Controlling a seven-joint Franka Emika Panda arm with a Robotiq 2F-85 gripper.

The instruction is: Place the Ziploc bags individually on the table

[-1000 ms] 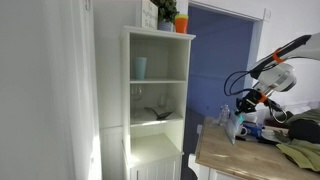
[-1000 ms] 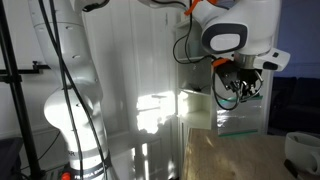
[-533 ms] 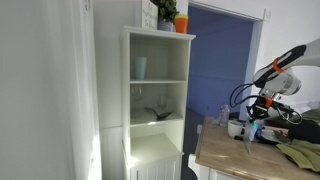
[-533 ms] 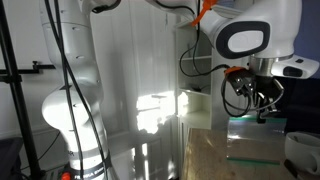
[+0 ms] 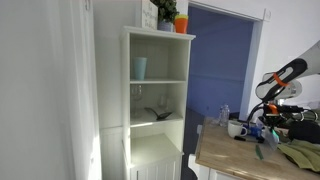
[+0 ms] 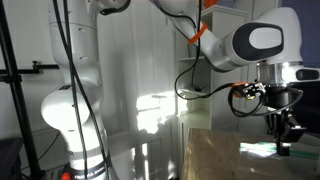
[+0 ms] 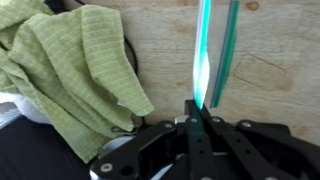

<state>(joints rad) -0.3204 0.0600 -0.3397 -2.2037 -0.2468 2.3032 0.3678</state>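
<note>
One Ziploc bag point(image 7: 203, 48) hangs from my gripper and the other lies on the table below, so next I set the held one down, take it again by its green strip and move it away from the other bag.
My gripper point(image 7: 193, 112) is shut on the edge of one thin clear Ziploc bag with a green-teal strip point(image 7: 208, 55), which hangs down over the wooden table point(image 7: 270, 60), where another such bag lies. In an exterior view the gripper point(image 6: 283, 137) holds the one bag point(image 6: 266, 149) low, just over the tabletop. In an exterior view the gripper point(image 5: 266, 133) is over the table's right part with the held bag point(image 5: 261, 147) dangling.
A green checked cloth point(image 7: 75, 70) lies on the table to the right of the bags, and shows in an exterior view point(image 5: 298, 153). A white shelf unit point(image 5: 158, 100) stands left of the table. Bottles and a mug point(image 5: 231, 127) sit at the table's back.
The arm has moved to the right across the table and lowered, carrying the held bag from near the shelf side toward the cloth side.
</note>
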